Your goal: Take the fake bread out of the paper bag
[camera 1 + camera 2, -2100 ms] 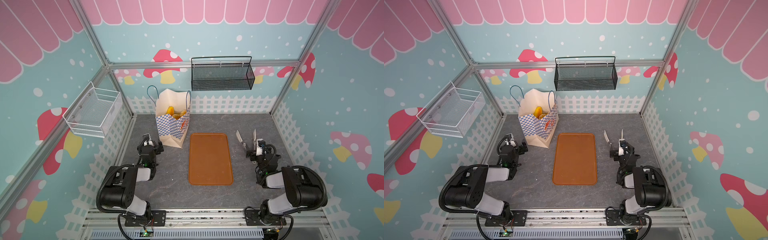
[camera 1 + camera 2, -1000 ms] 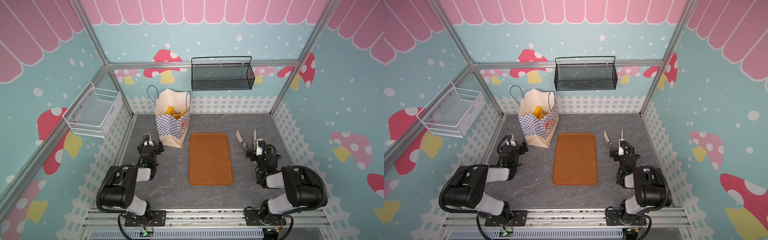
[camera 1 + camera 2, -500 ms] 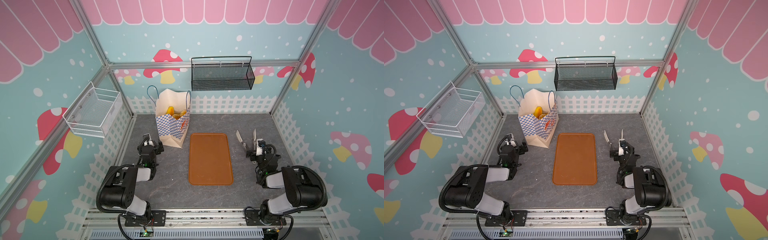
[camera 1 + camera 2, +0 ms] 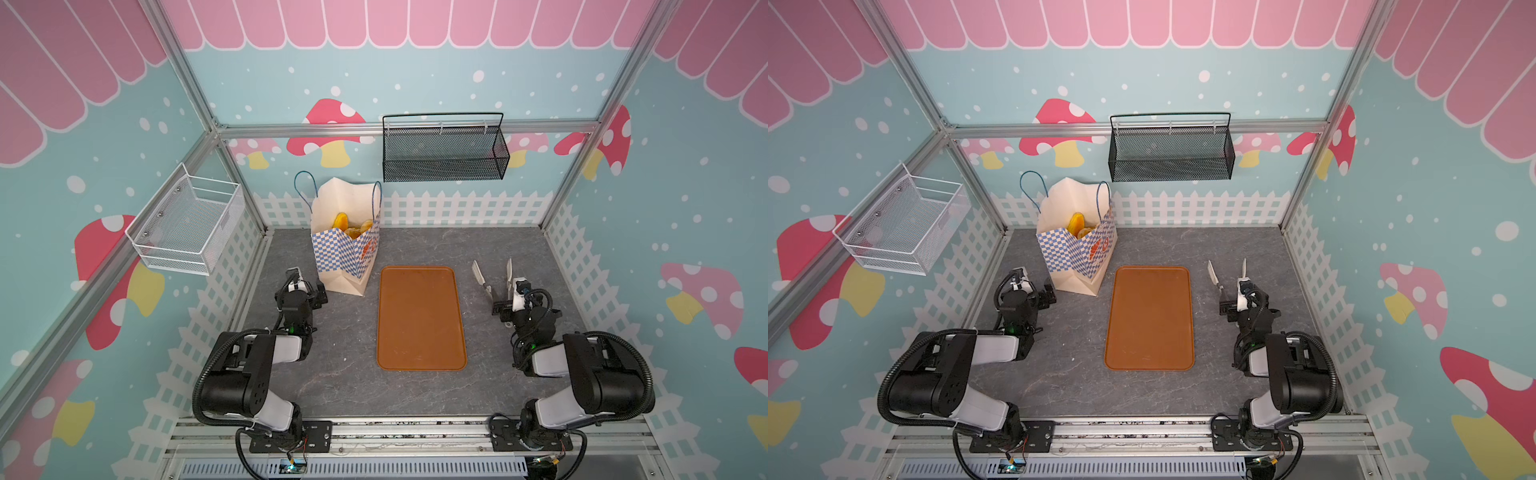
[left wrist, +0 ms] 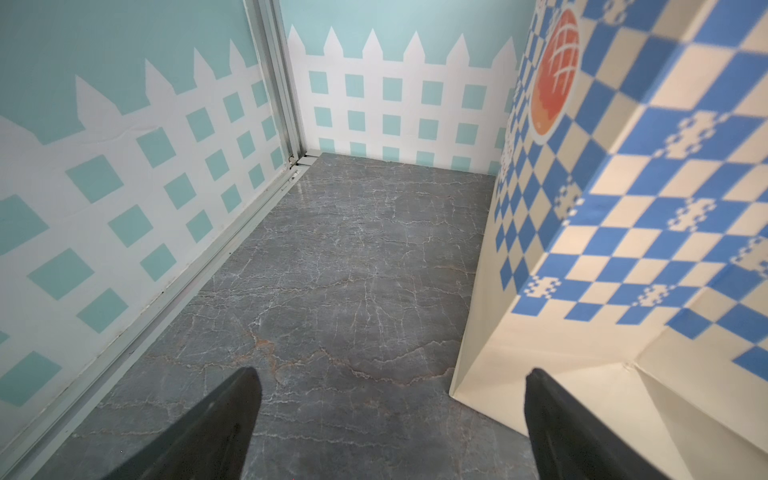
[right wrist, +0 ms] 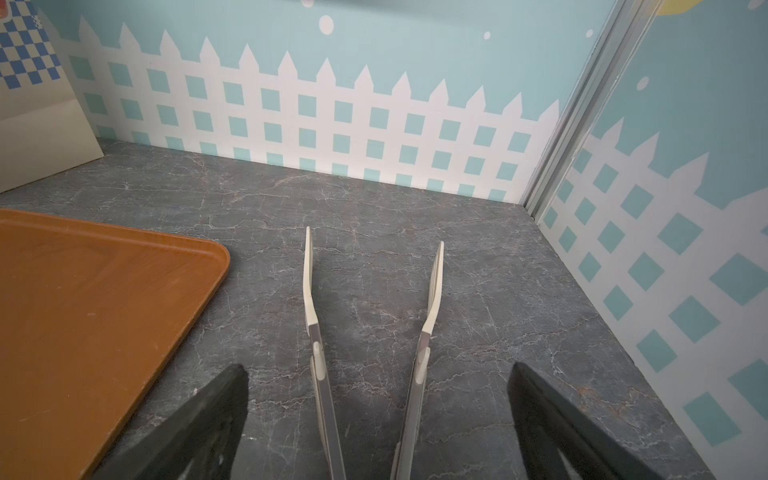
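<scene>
Next, I close my left gripper on the top edge [image 4: 312, 217] of the paper bag, on its side facing the white wire basket.
The paper bag [image 4: 345, 253] [image 4: 1077, 257] stands upright at the back left of the table, its top open. Golden pieces of fake bread [image 4: 351, 224] [image 4: 1079, 226] show inside its mouth; how many there are is hidden. My left gripper [image 4: 307, 282] [image 4: 1034, 286] rests low by the bag's near left corner, open and empty. In the left wrist view the left gripper [image 5: 390, 376] has one finger in front of the bag [image 5: 623, 208]. My right gripper [image 4: 517, 297] [image 6: 378, 370] is open at the right, with cream tongs [image 6: 309, 291] [image 4: 480, 272] reaching forward between its fingers, untouched.
An orange tray [image 4: 419, 320] [image 6: 83, 311] lies flat in the middle between the arms. A black mesh basket [image 4: 444, 153] hangs on the back wall and a white wire basket [image 4: 187, 224] on the left wall. Fence-printed walls enclose the grey table.
</scene>
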Robot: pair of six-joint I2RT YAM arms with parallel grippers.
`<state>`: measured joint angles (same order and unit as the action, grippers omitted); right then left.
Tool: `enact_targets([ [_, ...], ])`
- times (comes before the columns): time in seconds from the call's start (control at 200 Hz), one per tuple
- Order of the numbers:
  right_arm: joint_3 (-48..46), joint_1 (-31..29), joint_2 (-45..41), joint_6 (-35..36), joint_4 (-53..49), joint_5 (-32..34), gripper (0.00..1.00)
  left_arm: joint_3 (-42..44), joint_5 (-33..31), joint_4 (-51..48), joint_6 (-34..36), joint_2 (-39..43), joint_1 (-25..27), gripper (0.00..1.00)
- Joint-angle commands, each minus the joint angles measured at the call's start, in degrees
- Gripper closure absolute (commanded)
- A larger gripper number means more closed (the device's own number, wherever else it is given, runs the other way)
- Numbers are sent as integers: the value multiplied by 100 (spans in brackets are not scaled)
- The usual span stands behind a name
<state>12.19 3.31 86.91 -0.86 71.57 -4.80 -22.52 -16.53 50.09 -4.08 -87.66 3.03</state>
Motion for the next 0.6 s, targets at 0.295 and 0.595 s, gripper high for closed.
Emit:
enact_targets([
  [0.295, 71, -23, -179, 219, -50, -331, 2, 284, -460, 377, -53, 214, 51, 0],
  [0.595, 852, -23, -986, -210, -2116, 154, 1, -208, -898, -1350, -145, 1411, 90, 1],
])
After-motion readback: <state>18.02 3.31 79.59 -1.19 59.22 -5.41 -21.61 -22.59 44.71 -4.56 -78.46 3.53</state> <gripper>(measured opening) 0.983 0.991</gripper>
